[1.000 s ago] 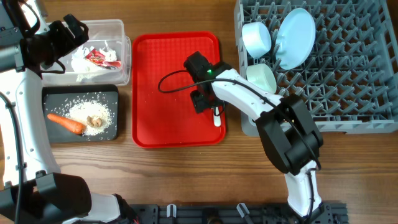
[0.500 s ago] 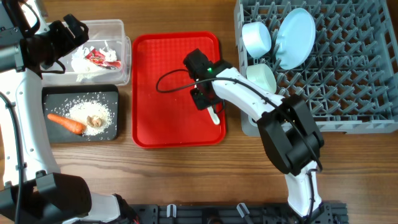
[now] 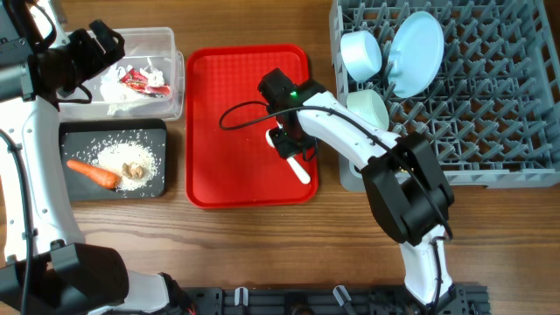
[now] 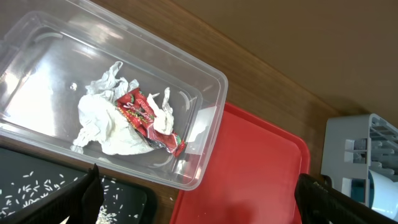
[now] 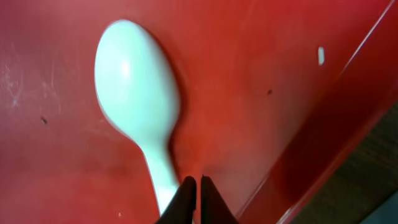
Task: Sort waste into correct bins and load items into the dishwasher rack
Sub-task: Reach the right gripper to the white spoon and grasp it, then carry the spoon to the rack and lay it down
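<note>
My shut right gripper is beside the white spoon's handle; I should open it, shift over, grip the spoon [image 5: 151, 144] near its bowl, then lift.
The white spoon [image 3: 300, 169] lies slantwise on the red tray [image 3: 227, 105], its bowl [image 5: 137, 93] toward the tray's middle. My right gripper [image 3: 287, 144] is low over its handle. In the right wrist view the right gripper [image 5: 198, 180] is shut, fingertips together with nothing between them, and the handle runs just left of them. My left gripper [image 4: 208, 199] hangs wide open above the clear tub [image 4: 205, 81], which holds the red wrapper [image 4: 146, 118] and white tissue [image 4: 99, 118]. The black tray [image 3: 70, 131] carries the carrot [image 3: 92, 173], rice [image 3: 131, 156] and brown scraps [image 3: 133, 170].
The grey dishwasher rack [image 3: 490, 131] fills the right side and holds a light blue plate [image 3: 416, 52], a light blue bowl [image 3: 360, 52] and a pale green bowl [image 3: 367, 107]. The right arm's cable loops over the red tray.
The right gripper's jaws have closed. The spoon has turned and slid on the tray, its bowl now showing up-left of the gripper. The left arm has not moved.
</note>
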`<state>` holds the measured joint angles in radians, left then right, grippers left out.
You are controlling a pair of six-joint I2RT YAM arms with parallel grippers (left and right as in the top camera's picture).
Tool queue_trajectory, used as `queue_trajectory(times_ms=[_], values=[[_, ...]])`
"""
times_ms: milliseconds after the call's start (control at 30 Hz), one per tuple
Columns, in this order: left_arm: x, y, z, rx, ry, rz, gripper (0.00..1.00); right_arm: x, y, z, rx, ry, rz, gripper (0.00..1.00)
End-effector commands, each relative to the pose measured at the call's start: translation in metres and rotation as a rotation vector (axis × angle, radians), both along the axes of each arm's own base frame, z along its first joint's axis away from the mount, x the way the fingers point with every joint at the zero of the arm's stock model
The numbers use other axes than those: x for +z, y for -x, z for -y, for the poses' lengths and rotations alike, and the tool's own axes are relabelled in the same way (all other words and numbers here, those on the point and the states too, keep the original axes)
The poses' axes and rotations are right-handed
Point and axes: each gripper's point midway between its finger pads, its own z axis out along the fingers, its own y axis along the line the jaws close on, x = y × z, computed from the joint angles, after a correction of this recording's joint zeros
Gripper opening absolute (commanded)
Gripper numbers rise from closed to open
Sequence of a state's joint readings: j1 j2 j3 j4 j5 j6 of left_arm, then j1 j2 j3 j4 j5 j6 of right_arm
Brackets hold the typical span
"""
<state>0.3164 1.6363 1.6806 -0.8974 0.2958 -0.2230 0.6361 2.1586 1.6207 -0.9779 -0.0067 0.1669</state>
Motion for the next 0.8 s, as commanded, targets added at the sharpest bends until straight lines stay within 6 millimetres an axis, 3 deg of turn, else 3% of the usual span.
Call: queue_trajectory(times_ms=[0,100,167,233,367,600,767], values=[[0.002,-0.001,-0.002,0.002,-0.01,0.006,1.0,0.011,-0.007,-0.01,0.012,-0.033,0.011,0.04],[0.002,-0.001,-0.002,0.002,-0.01,0.006,1.0,0.017,-0.012,-0.013,0.012,-0.045,0.029,0.04],[0.002,-0.001,-0.002,0.001,-0.011,0.006,1.0,0.017,-0.012,-0.017,0.058,-0.064,0.032,0.21],[0.002,-0.001,-0.002,0.002,-0.01,0.006,1.0,0.019,-0.017,-0.029,0.175,-0.1,0.063,0.5],[0.002,-0.001,-0.002,0.002,-0.011,0.006,1.0,0.019,-0.029,-0.04,0.236,-0.13,0.124,0.68],[0.002,-0.001,-0.002,0.002,-0.011,0.006,1.0,0.0,-0.025,-0.045,0.293,-0.147,0.091,0.69],[0.002,-0.001,-0.002,0.002,-0.011,0.006,1.0,-0.025,-0.015,-0.048,0.32,-0.164,0.021,0.6]])
